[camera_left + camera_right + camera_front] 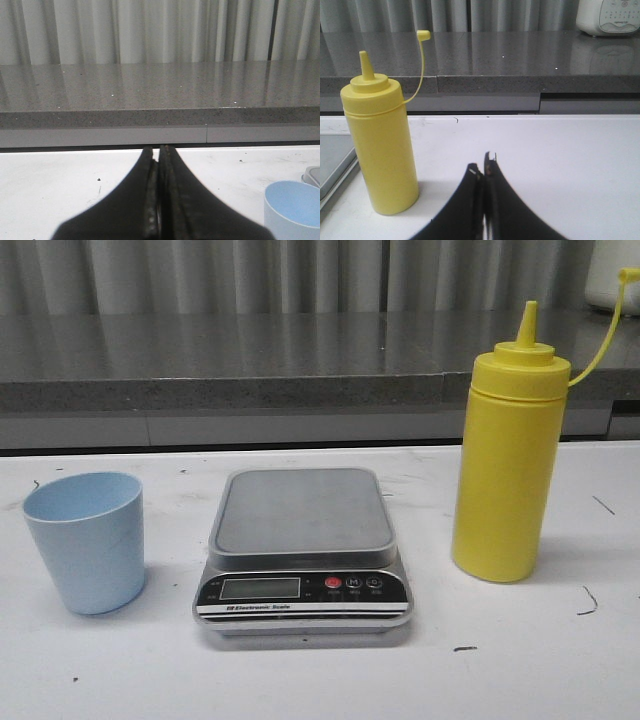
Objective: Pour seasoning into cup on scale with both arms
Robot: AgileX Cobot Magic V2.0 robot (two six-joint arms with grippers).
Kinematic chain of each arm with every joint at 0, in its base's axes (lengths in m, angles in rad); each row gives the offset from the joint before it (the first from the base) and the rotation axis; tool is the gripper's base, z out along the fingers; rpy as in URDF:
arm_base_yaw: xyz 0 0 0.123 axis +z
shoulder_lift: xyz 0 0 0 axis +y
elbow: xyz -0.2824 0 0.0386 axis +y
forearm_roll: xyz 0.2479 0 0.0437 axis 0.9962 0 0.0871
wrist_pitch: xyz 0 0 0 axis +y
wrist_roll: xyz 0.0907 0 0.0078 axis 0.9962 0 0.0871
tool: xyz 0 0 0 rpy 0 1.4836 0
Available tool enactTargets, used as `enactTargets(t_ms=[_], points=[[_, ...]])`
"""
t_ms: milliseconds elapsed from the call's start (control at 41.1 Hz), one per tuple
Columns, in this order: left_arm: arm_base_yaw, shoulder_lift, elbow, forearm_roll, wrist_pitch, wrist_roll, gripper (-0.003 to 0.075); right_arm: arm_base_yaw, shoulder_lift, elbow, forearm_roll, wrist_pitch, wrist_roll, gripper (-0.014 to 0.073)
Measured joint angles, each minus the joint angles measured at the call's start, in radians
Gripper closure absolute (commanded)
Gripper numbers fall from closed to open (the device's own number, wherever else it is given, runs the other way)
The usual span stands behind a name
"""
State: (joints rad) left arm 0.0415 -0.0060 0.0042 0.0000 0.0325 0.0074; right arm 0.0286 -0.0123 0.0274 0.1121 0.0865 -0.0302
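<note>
The light blue cup is next for my left gripper, which should go to it and close on the cup's rim (29, 504) (265, 196), on the side farthest from the scale.
The yellow seasoning bottle (505, 465) stands upright on the white table, right of the scale, its cap off and hanging on its tether. The light blue cup (86, 540) stands upright and empty, left of the scale. The scale (303, 545) sits in the middle with a bare steel platform. No gripper shows in the front view. My left gripper (158, 150) is shut and empty, with the cup (295, 210) off to its side. My right gripper (484, 165) is shut and empty, with the bottle (380, 145) apart to its side.
A grey stone ledge (250, 355) runs along the back of the table, with grey curtains behind it. A white appliance (607, 15) stands on the ledge at the far right. The scale's corner (332, 165) lies beside the bottle in the right wrist view.
</note>
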Motion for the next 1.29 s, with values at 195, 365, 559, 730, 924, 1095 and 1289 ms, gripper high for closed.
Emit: enactTargets(t_ms=[195,365,559,730,924,1095,1289], points=[[0.000,0.000,0.000,0.000,0.000,0.000,0.0740,0.000,0.000,0.000,0.000,0.000,0.000,0.0662],[0.000,0.000,0.000,0.000,0.000,0.000,0.0740,0.000,0.000,0.000,0.000,0.000,0.000,0.0662],[0.000,0.000,0.000,0.000,0.000,0.000,0.0740,0.000,0.000,0.000,0.000,0.000,0.000,0.0662],[0.000,0.000,0.000,0.000,-0.017,0.000,0.0740,0.000,0.000,0.000,0.000,0.000,0.000,0.0662],[0.000,0.000,0.000,-0.010,-0.078,0.000,0.0740,0.000,0.000,0.000,0.000,-0.002,0.000,0.0662],[0.000,0.000,-0.025,-0.038,-0.154,-0.007,0.0740,0.000,0.000,-0.077,-0.017,0.043,-0.006,0.0662],[0.000,0.026,-0.253,-0.061,-0.005,-0.013,0.0740,0.000,0.012,-0.287,-0.078,0.183,-0.006,0.0662]])
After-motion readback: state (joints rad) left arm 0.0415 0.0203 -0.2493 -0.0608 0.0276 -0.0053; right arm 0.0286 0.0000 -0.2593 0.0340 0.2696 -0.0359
